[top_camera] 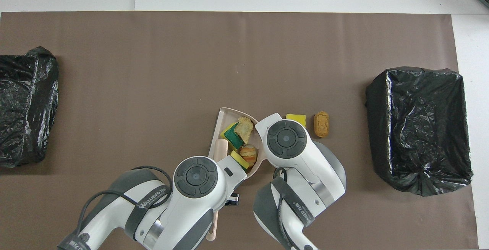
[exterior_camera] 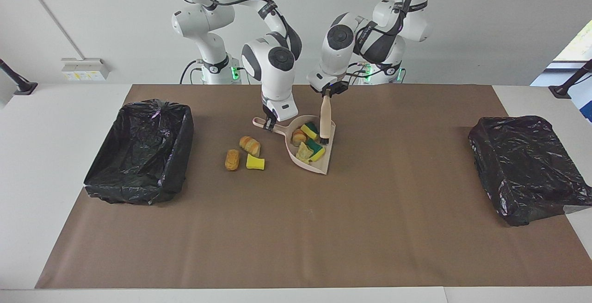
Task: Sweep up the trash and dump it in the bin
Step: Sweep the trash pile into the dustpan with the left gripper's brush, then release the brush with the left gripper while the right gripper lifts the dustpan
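Next, my left gripper sets the beige brush on the brown mat's near edge (top_camera: 218,231) between my two arms.
The pink dustpan (exterior_camera: 319,168) lies on the brown mat in front of the robots and also shows in the overhead view (top_camera: 222,117). Several scraps of trash (exterior_camera: 311,148) lie in it: yellow and green-faced sponge pieces and a bread-like lump. My right gripper (exterior_camera: 269,124) is shut on the dustpan's handle. My left gripper (exterior_camera: 328,92) is shut on the handle of the beige brush (exterior_camera: 326,118), which slants close to flat with its black bristles in the pan. Two bread-like lumps (exterior_camera: 232,159) and a yellow sponge piece (exterior_camera: 255,162) lie on the mat beside the pan, toward the right arm's end.
An open bin lined with a black bag (exterior_camera: 138,150) stands at the right arm's end of the mat and also shows in the overhead view (top_camera: 418,128). A second black-bagged bin (exterior_camera: 522,169) stands at the left arm's end.
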